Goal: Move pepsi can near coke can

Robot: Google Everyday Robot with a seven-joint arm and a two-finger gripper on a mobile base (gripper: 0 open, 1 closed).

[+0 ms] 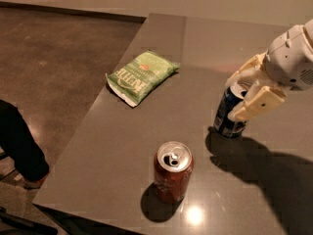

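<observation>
Next, I let go of the pepsi can on the grey table [213,166] close beside the coke can, on the gripper's side.
The dark blue pepsi can [225,119] stands upright on the grey table [112,146] at the right. My gripper [234,98] reaches in from the right, its cream fingers [257,104] closed on either side of the can's upper part. The red-brown coke can [172,173] stands upright near the table's front edge, to the left of and nearer than the pepsi can, with a gap of about a can's width between them. The pepsi can's top is partly hidden by the fingers.
A green chip bag [142,76] lies flat toward the table's left edge, behind the coke can. The table's left and front edges drop to a dark floor [54,58]. A dark trouser leg and shoe [19,148] stand on the floor at the left.
</observation>
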